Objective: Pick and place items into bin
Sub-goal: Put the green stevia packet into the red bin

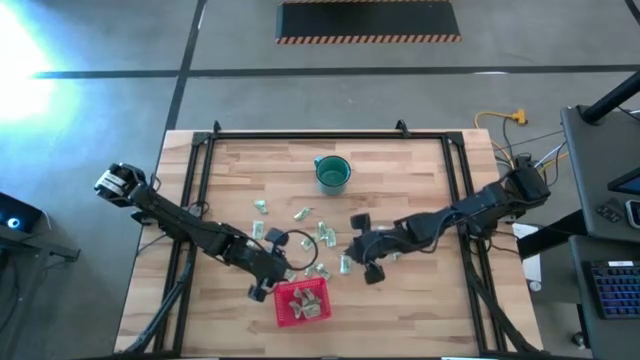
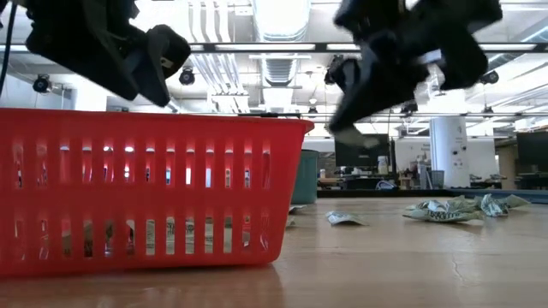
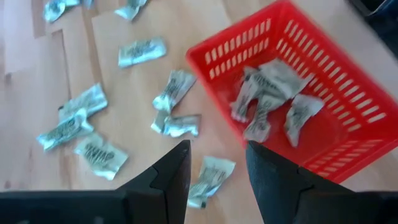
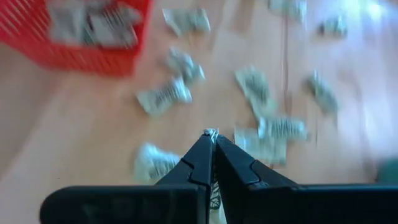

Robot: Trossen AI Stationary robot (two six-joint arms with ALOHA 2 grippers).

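Observation:
The packet in my right gripper should be let go on top of the pale green packets (image 1: pixel 308 297) (image 4: pixel 93 22) in the red bin.
The red bin (image 1: pixel 279 306) stands near the table's near edge with several pale green packets (image 3: pixel 267 93) lying in it. Many more packets (image 1: pixel 300 215) are scattered flat on the wood between the bin and the teal cup. My left gripper (image 3: pixel 217 149) is open and hovers just left of the bin (image 3: pixel 348 118), above a loose packet (image 3: pixel 211 177) on the table. My right gripper (image 4: pixel 212 134) is shut on a packet, right of the bin and raised above the scattered packets (image 4: pixel 165 96). In the low view both grippers hang above the tabletop, the left one (image 2: pixel 128 51) over the bin (image 2: pixel 145 197). My right gripper pinches a pale packet between its two shut fingers. A sliver of the wrapper (image 4: pixel 212 132) peeks out at the fingertips and more shows lower between the fingers (image 4: pixel 216 202). The packet is lifted clear of the table; the fingers hide the rest of it.
A teal cup (image 1: pixel 332 172) stands toward the far edge, also showing behind the bin in the low view (image 2: pixel 304 175). A dark ring-shaped loop (image 1: pixel 300 245) of cable hangs from my left arm. A black frame (image 1: pixel 200 160) runs along the table's left, right and far sides.

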